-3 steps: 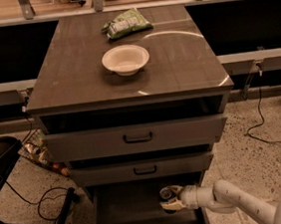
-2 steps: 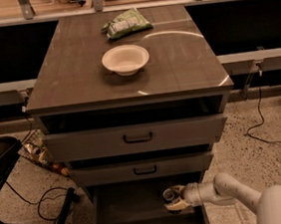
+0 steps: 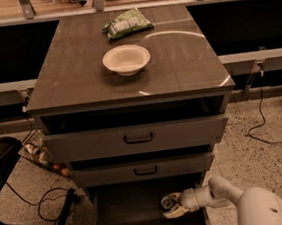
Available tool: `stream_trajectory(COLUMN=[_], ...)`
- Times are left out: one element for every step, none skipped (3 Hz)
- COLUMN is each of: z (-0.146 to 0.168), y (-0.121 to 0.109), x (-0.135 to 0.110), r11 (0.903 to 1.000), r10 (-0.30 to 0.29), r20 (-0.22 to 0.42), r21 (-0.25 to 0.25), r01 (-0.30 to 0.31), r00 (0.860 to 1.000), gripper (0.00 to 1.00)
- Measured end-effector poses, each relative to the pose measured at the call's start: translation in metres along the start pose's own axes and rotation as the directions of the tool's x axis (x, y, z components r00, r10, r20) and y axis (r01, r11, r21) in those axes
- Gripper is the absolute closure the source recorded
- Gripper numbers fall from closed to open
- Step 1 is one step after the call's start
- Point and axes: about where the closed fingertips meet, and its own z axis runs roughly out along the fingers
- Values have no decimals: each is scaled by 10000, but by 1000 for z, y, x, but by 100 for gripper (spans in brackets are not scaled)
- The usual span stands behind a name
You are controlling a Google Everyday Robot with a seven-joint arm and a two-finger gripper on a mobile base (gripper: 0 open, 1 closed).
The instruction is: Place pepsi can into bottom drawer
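The robot's gripper needs to set the pepsi can down near the middle of the open bottom drawer's grey bottom (image 3: pixel 165 215).
The pepsi can (image 3: pixel 167 202), dark with a silver top, stands low inside the open bottom drawer (image 3: pixel 126 209), near its right side. My gripper (image 3: pixel 172 206) reaches in from the right on a white arm and its fingers sit around the can. The drawer is pulled out below the two upper drawers, and its flat grey floor shows to the left of the can.
A white bowl (image 3: pixel 126 59) and a green snack bag (image 3: pixel 127 22) lie on the cabinet top. The two upper drawers (image 3: pixel 137 138) with dark handles are slightly out. Cables (image 3: pixel 269 136) run on the speckled floor at right; a dark chair base (image 3: pixel 21 217) is at left.
The gripper with the can has moved slightly down inside the bottom drawer. The arm's elbow has come further into view at the lower right.
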Motion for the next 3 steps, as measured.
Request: stream_trajectory(z=[20,32,35], y=[10,14,15], x=[17,27,35], r11=[9994,9986,9984], r10=[-198,-330,-490], r20=[-94,-179,-118], r21=[-300,-415,-302], r01=[195,323,486], r00=[9998,9993,9987], gripper=[100,100,100])
